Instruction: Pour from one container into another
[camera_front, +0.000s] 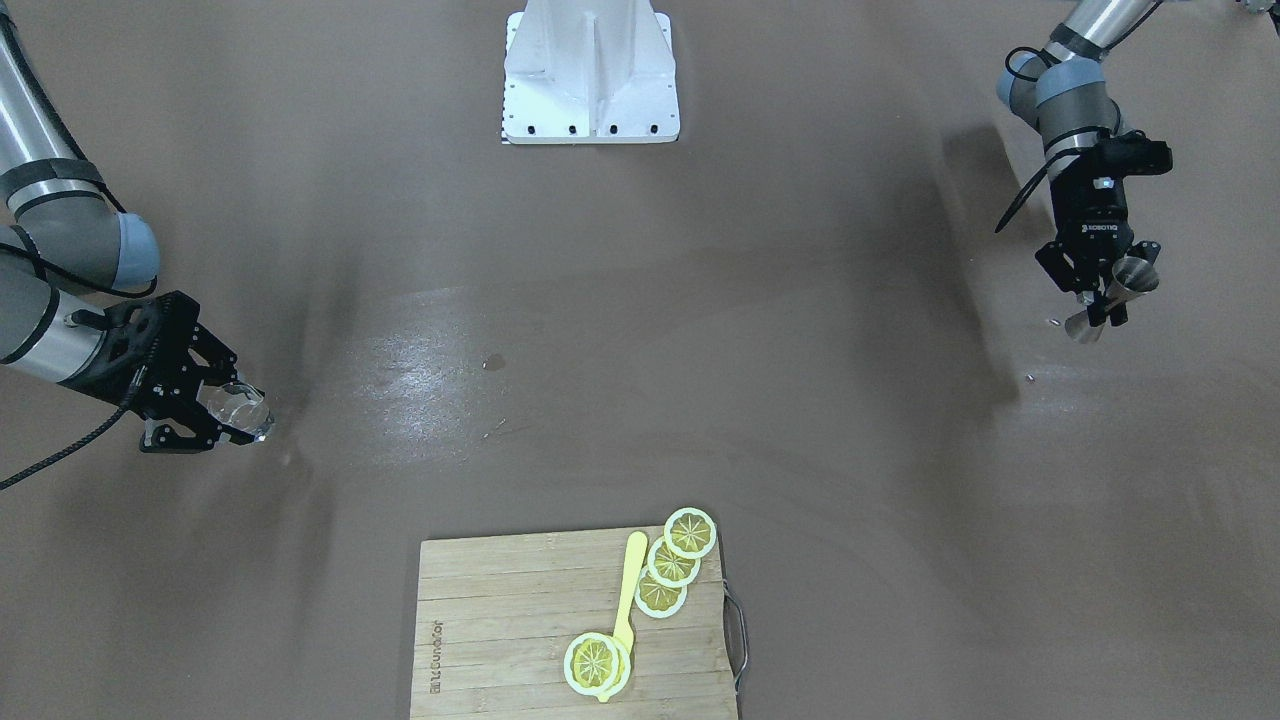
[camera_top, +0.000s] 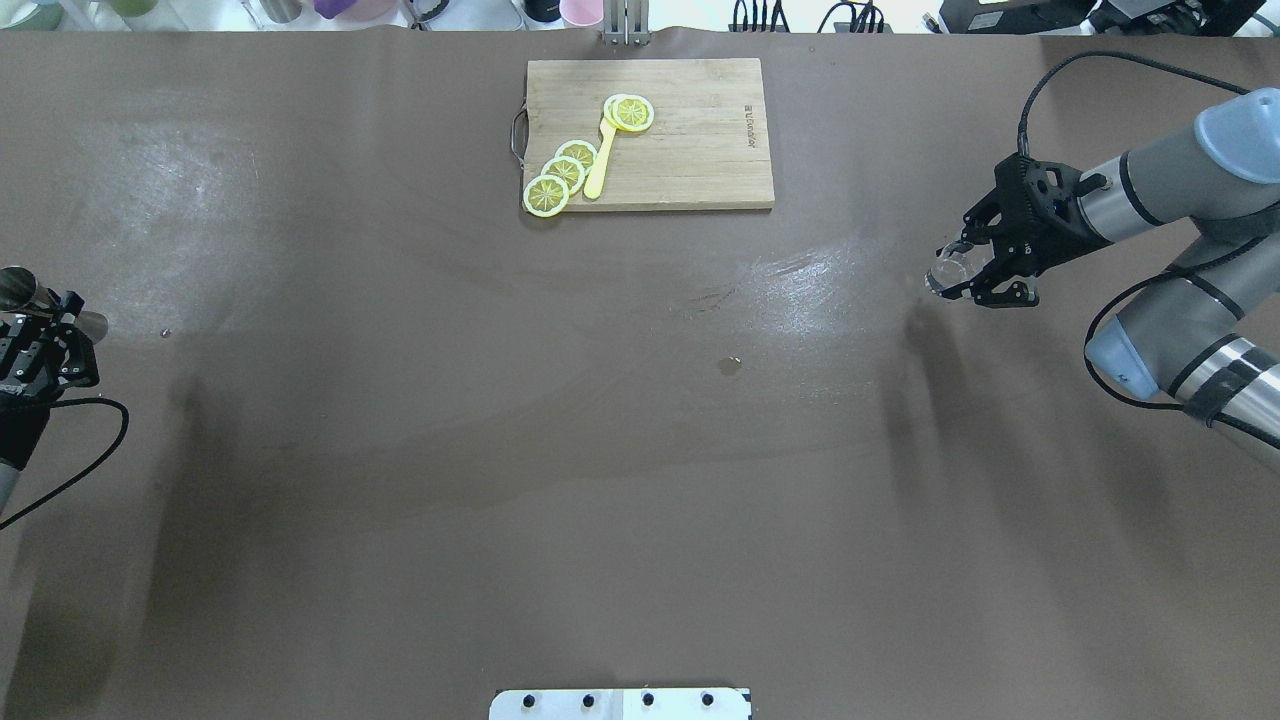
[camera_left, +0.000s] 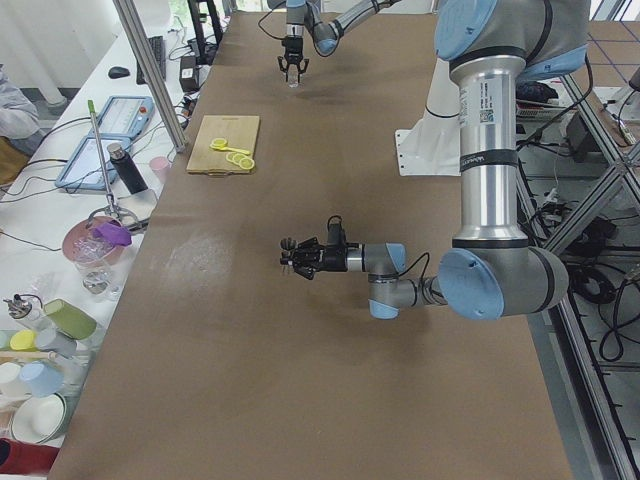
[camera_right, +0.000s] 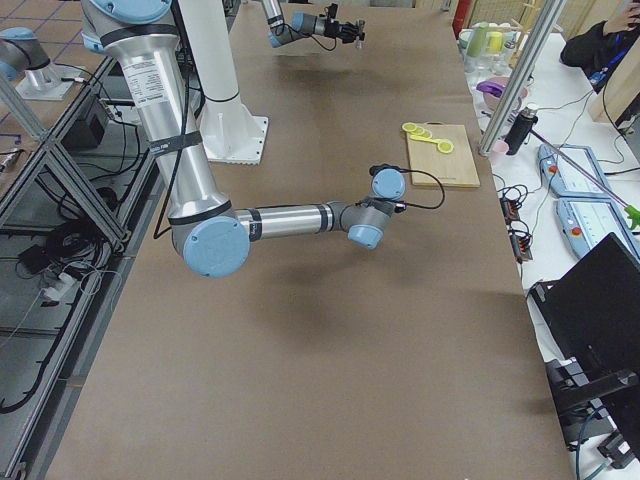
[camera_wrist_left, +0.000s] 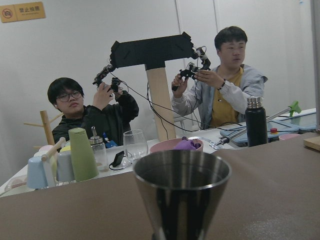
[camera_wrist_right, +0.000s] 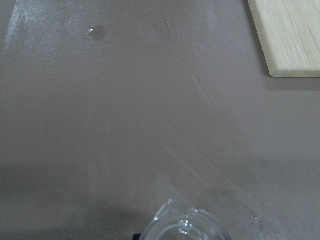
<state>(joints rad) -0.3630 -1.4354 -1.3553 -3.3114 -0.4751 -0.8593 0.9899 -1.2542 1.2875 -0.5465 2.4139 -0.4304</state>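
Next, my left gripper stands the grey steel jigger on the brown table (camera_front: 1066, 344) next to the small water drops.
My right gripper (camera_front: 228, 415) is shut on the small clear glass tumbler (camera_front: 240, 410), low over the brown table at the robot's far right; the pair also shows in the overhead view, with the gripper (camera_top: 975, 275) holding the tumbler (camera_top: 948, 270). The right wrist view catches only the tumbler's rim (camera_wrist_right: 182, 227) at the bottom edge. At the opposite end of the table, my left gripper (camera_front: 1100, 305) is shut on the waist of the grey steel jigger (camera_front: 1118, 292), which looks tilted. The jigger's open cone (camera_wrist_left: 182, 192) shows at the bottom middle of the left wrist view. The two containers are far apart.
A wooden cutting board (camera_top: 690, 140) with lemon slices (camera_top: 565, 170) and a yellow spoon (camera_top: 600, 165) lies at the table's far side, middle. A small wet spot (camera_top: 730, 366) marks the table centre. The white robot base (camera_front: 590, 75) is at the near side. Cups and two operators sit beyond the far side.
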